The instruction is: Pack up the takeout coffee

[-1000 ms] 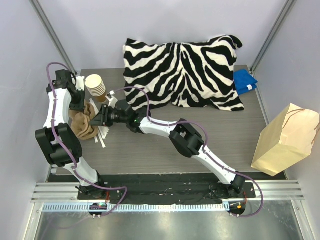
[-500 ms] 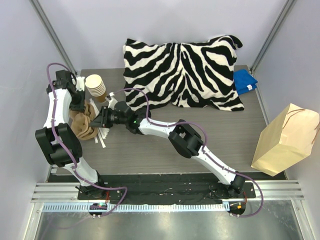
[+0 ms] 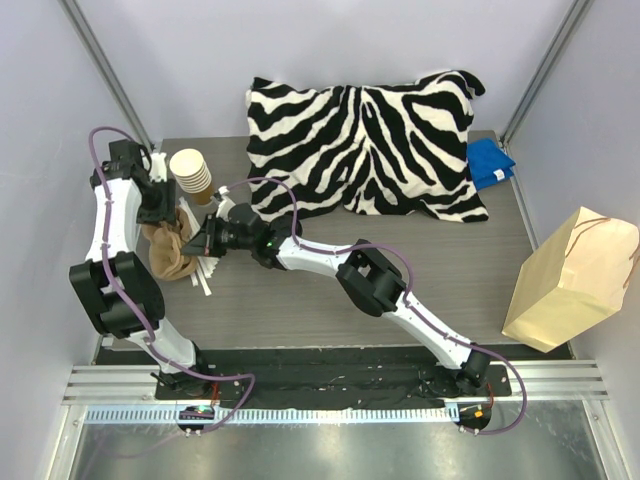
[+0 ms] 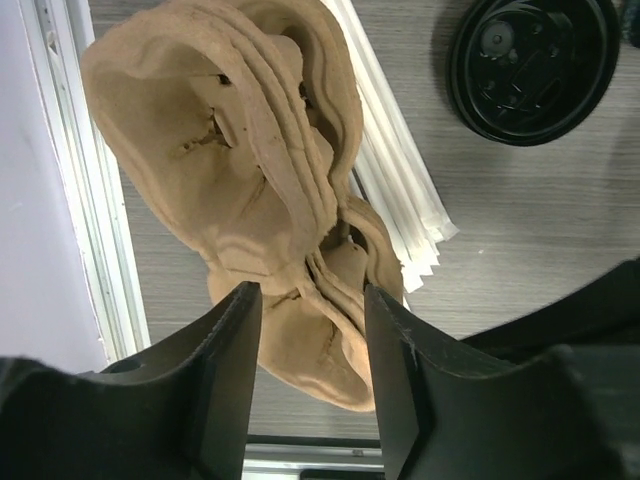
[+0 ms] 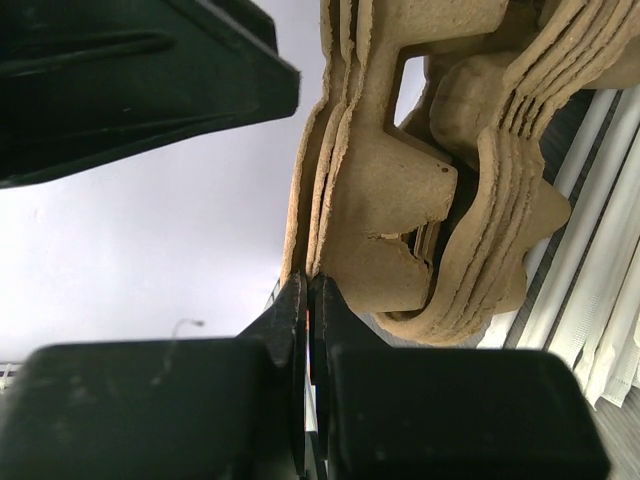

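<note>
My left gripper needs to pinch the top carrier's rim at its middle (image 4: 308, 238), as several carrier rims lie nested between its open fingers there.
The takeout coffee shows in no view. A stack of brown pulp cup carriers (image 3: 166, 252) lies at the table's left edge. My left gripper (image 3: 160, 205) hangs over it, open, and in the left wrist view its fingers (image 4: 235, 330) straddle the near end of the carriers (image 4: 230, 150) without closing on them. My right gripper (image 3: 202, 242) reaches across from the right. In the right wrist view it (image 5: 307, 282) is shut, tips right at the edge of the carriers (image 5: 400, 180). I cannot tell if a layer is pinched.
A loose black lid (image 4: 530, 65) lies on the table beside white wrapped straws (image 4: 400, 190). A stack of unlidded brown cups (image 3: 190, 172) stands behind the carriers. A zebra pillow (image 3: 365, 150) and blue cloth (image 3: 488, 163) lie at the back, a paper bag (image 3: 572, 280) far right.
My left gripper has opened over the carriers. My right gripper has shut at the edge of the stack. The stack has shifted slightly to the right.
</note>
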Motion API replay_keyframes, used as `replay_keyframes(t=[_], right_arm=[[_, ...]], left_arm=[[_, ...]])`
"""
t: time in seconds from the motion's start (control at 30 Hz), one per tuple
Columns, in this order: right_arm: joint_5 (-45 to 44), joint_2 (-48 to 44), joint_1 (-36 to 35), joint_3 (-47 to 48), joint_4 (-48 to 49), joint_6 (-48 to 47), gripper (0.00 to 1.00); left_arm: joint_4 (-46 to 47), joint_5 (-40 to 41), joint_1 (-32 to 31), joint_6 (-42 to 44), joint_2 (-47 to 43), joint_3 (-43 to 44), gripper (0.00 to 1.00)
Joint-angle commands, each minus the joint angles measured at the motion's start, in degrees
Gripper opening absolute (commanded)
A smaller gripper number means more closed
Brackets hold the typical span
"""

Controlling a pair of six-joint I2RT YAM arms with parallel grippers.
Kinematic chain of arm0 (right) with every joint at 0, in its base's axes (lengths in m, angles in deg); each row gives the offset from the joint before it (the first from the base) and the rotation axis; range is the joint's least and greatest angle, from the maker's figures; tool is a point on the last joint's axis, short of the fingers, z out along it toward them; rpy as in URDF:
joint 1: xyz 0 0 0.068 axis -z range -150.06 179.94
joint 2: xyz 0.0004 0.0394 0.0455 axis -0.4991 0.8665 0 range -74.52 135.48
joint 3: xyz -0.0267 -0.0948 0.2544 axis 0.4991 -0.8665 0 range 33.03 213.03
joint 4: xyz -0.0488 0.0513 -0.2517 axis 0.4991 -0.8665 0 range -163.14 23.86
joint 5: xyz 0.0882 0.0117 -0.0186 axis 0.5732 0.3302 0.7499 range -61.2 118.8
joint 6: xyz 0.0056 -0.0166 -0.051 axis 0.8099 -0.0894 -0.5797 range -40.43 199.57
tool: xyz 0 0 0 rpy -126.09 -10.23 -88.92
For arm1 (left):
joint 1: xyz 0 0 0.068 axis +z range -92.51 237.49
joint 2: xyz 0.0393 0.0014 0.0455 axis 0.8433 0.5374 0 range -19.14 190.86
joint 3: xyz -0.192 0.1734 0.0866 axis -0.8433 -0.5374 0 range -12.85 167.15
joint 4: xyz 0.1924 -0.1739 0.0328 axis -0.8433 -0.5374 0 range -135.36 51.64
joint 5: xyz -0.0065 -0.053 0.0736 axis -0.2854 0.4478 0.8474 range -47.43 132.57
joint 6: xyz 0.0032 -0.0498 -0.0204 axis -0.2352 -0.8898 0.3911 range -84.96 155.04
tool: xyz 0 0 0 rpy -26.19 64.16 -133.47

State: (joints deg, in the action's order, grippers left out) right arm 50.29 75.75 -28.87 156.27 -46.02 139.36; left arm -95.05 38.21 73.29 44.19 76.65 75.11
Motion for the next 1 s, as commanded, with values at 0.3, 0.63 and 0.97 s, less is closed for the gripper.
replay_keyframes(t=[0.3, 0.63, 0.97], right_arm=[[-0.23, -0.69, -0.34, 2.97, 3.0, -0.99, 0.01], [-0.31, -0.6, -0.26, 2.44, 3.61, -0.02, 0.01], [0.04, -0.69, -0.17, 1.92, 4.84, 0.33, 0.01]], left_arm=[[0.35, -2.14, 0.38, -4.22, -3.94, -3.59, 0.45], [0.52, -0.91, 0.47, -3.96, -4.03, -4.82, 0.31], [0.09, -0.39, 1.0, -4.58, -2.36, -3.68, 0.22]])
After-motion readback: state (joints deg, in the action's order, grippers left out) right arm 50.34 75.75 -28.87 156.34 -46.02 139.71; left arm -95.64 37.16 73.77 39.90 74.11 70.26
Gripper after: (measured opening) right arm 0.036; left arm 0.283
